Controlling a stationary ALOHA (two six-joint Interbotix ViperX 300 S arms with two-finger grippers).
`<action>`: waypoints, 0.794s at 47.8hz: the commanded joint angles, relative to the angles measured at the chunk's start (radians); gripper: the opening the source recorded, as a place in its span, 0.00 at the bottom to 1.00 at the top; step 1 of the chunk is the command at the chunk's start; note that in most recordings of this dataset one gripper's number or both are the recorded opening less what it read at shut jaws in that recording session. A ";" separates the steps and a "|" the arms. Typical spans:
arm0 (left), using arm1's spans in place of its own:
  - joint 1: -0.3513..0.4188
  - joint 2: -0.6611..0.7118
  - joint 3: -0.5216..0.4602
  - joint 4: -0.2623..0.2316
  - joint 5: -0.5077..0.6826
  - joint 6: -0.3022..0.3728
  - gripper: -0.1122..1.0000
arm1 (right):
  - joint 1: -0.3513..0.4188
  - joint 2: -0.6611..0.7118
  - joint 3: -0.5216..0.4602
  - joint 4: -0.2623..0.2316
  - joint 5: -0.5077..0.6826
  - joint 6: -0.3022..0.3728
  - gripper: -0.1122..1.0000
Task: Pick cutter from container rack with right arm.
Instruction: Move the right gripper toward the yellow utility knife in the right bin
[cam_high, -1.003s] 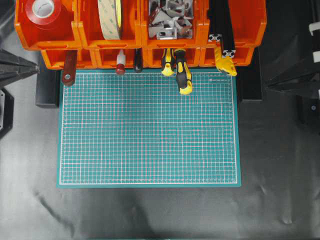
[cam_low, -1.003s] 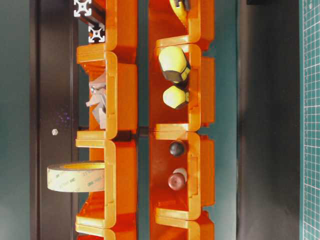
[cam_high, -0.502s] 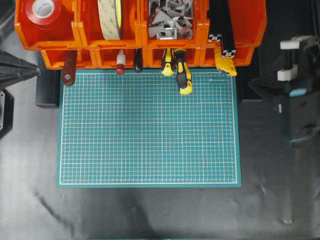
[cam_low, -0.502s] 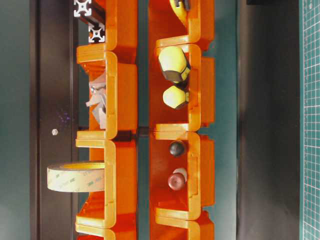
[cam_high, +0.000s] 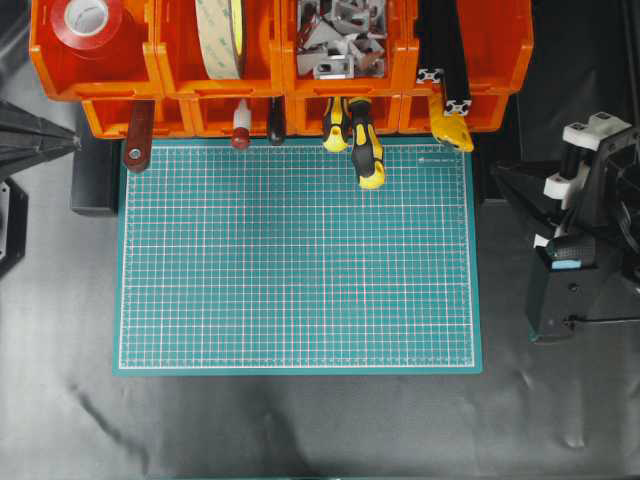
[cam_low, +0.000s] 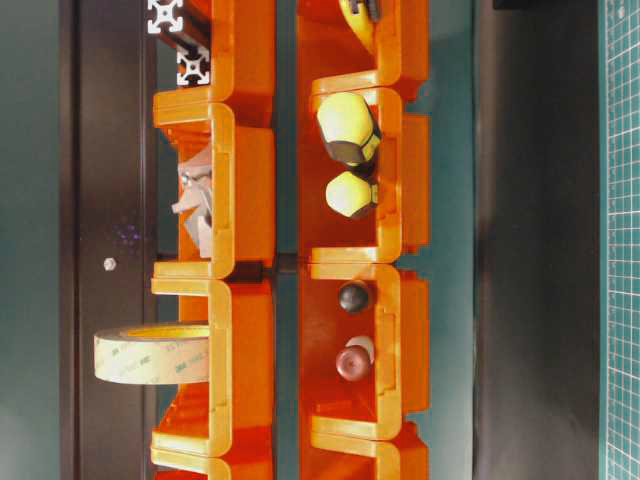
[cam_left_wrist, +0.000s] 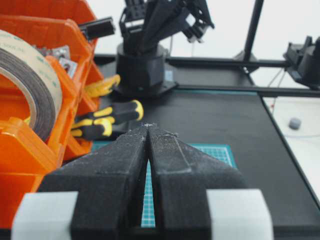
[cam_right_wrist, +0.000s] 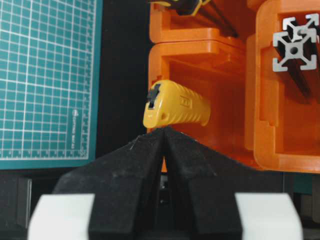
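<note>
My right gripper is going to close on the outer end of the yellow cutter (cam_high: 456, 133) (cam_right_wrist: 164, 106), where it sticks out of the orange bin toward the green mat.
The cutter (cam_high: 452, 125) is yellow and pokes out of the lower right bin of the orange container rack (cam_high: 180, 85), its end over the green mat's far right corner. In the right wrist view the cutter (cam_right_wrist: 175, 104) lies in that bin just beyond my right gripper (cam_right_wrist: 164, 129), whose tips meet with nothing between them. From overhead the right gripper (cam_high: 500, 175) sits right of the mat, below and right of the cutter. My left gripper (cam_left_wrist: 148, 125) is shut and empty, and it rests at the left edge (cam_high: 75, 140). The table-level view catches only the cutter's end (cam_low: 358, 10).
Two yellow-and-black screwdrivers (cam_high: 360, 140) hang from the bin left of the cutter. A black aluminium extrusion (cam_high: 445, 60) lies in the bin above it. Tape rolls (cam_high: 220, 35), metal brackets (cam_high: 340, 35) and a red-handled tool (cam_high: 137, 140) fill other bins. The green mat (cam_high: 300, 260) lies in front.
The right arm has swung in from the right edge and now stands beside the mat's right side, its gripper pointing toward the rack. The left arm and cutter have not moved.
</note>
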 joint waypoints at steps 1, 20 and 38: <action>0.000 0.006 -0.028 0.003 -0.006 -0.003 0.11 | 0.002 -0.003 -0.006 -0.009 -0.015 0.003 0.17; 0.002 0.002 -0.026 0.003 0.015 0.000 0.11 | -0.063 0.072 0.029 -0.060 -0.104 0.067 0.77; 0.000 0.002 -0.025 0.003 0.025 -0.002 0.11 | -0.166 0.135 0.071 -0.138 -0.170 0.152 0.75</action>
